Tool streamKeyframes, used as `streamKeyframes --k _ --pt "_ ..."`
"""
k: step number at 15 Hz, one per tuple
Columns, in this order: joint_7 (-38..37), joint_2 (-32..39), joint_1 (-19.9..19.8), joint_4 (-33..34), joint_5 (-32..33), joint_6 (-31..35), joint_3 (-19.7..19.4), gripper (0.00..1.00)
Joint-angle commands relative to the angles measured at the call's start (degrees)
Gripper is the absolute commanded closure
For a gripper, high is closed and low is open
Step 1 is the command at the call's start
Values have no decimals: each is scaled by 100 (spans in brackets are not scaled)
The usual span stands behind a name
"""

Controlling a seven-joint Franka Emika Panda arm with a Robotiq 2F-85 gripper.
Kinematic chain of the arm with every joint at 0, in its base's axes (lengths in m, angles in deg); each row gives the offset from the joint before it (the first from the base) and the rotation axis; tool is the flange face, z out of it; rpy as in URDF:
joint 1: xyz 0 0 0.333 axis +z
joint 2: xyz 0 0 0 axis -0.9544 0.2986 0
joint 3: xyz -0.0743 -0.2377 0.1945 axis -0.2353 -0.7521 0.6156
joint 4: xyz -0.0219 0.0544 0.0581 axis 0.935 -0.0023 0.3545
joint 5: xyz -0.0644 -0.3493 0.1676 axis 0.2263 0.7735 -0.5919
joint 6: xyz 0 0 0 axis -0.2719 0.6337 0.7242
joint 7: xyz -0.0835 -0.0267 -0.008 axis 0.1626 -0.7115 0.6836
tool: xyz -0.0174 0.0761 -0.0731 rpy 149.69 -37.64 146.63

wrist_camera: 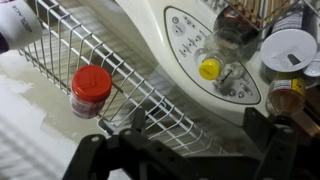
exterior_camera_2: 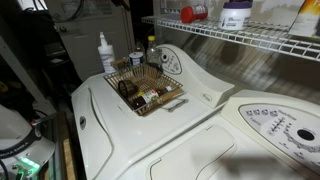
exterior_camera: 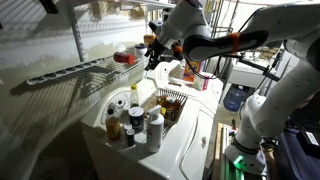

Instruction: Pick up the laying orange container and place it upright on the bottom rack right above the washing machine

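The robot's gripper should next close on the red container's body (exterior_camera: 124,60) (wrist_camera: 87,106), just below its red top, where it lies on its side on the bottom rack.
The red container (wrist_camera: 90,88) lies on its side on the bottom rack (wrist_camera: 55,40), its red top facing the wrist camera. It also shows on the rack (exterior_camera: 70,72) in both exterior views (exterior_camera: 122,58) (exterior_camera_2: 196,13). My gripper (wrist_camera: 185,150) is open and empty, its dark fingers spread at the bottom of the wrist view, to the right of the container and apart from it. In an exterior view the gripper (exterior_camera: 152,50) hangs just beside the rack's end. The white washing machine (exterior_camera: 190,140) (exterior_camera_2: 200,120) lies below, and its control panel (wrist_camera: 190,40) shows in the wrist view.
A wire basket (exterior_camera_2: 145,88) (exterior_camera: 168,100) of bottles sits on the machine top, with more bottles and jars (exterior_camera: 135,120) (wrist_camera: 285,50) around it. A white tub with a purple label (exterior_camera_2: 236,14) stands on the rack (exterior_camera_2: 250,38).
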Motion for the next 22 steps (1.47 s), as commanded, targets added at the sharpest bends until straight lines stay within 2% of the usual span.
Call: streamKeyframes --k 1,3,5,7,8,13,14,18,22 --pt "710 698 243 651 -515 304 -309 0" --pt "986 1000 302 901 -872 541 -410 0" --pt "1215 1318 367 1212 -1446 456 -471 0" --pt "1488 1610 357 1543 -1720 360 -446 0" --pt "1154 1230 256 1055 -1374 461 -372 0" --pt "1283 1551 259 1393 -1522 453 -352 0" --pt "1084 1613 185 1506 -1240 575 -386 0" --pt "445 1846 -53 1950 -1089 843 -549 0" --pt "-100 2139 -182 2455 -985 649 -637 0"
